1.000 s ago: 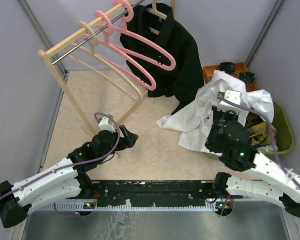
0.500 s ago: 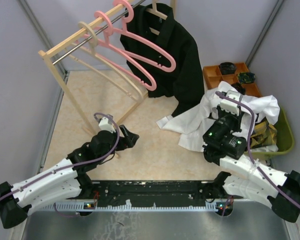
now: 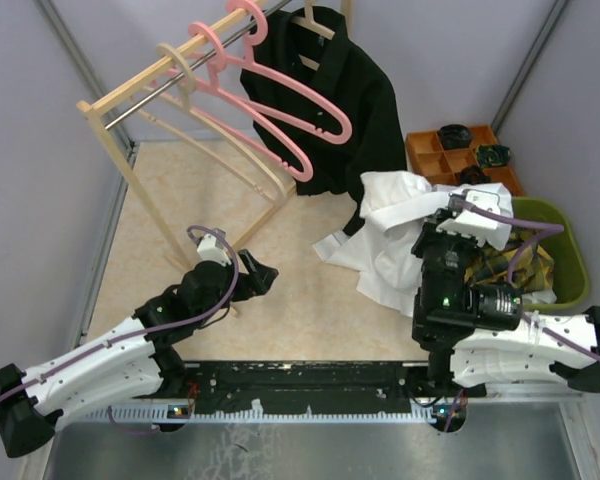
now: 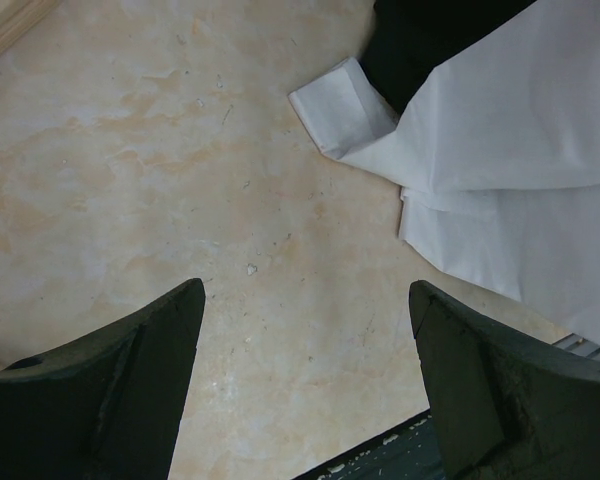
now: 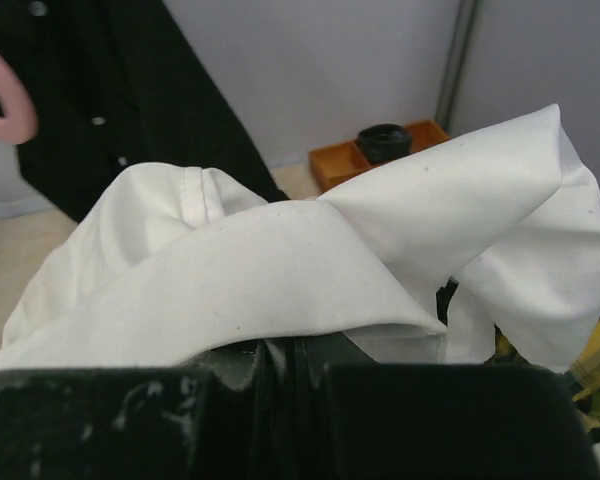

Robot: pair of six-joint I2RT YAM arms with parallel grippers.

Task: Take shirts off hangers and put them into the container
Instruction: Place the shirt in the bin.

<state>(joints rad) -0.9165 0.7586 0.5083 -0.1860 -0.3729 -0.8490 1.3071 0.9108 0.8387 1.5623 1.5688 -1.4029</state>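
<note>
The white shirt will go down over the olive-green container's end (image 3: pixel 448 238) nearest the black shirt, put there by my right gripper.
A white shirt (image 3: pixel 385 235) hangs bunched from my right gripper (image 3: pixel 446 216), which is shut on it beside the olive-green container (image 3: pixel 572 262); its tail trails on the table. In the right wrist view the white shirt (image 5: pixel 280 260) drapes over my shut right gripper (image 5: pixel 295 350). A plaid shirt (image 3: pixel 515 268) lies in the container. The black shirt (image 3: pixel 352 105) hangs on a hanger at the rack. Two bare pink hangers (image 3: pixel 280 105) and a beige hanger (image 3: pixel 212 130) hang beside it. My left gripper (image 3: pixel 263 272) is open and empty over bare table, left of the white shirt's cuff (image 4: pixel 342 105).
The wooden rack (image 3: pixel 130 175) with its metal bar stands at the back left, one leg close to my left arm. An orange compartment tray (image 3: pixel 460 150) with small dark items sits behind the container. Grey walls enclose the table on three sides.
My right arm swung and carried the white shirt lower and leftward, uncovering the orange tray and the container's rim. The left arm stayed still.
</note>
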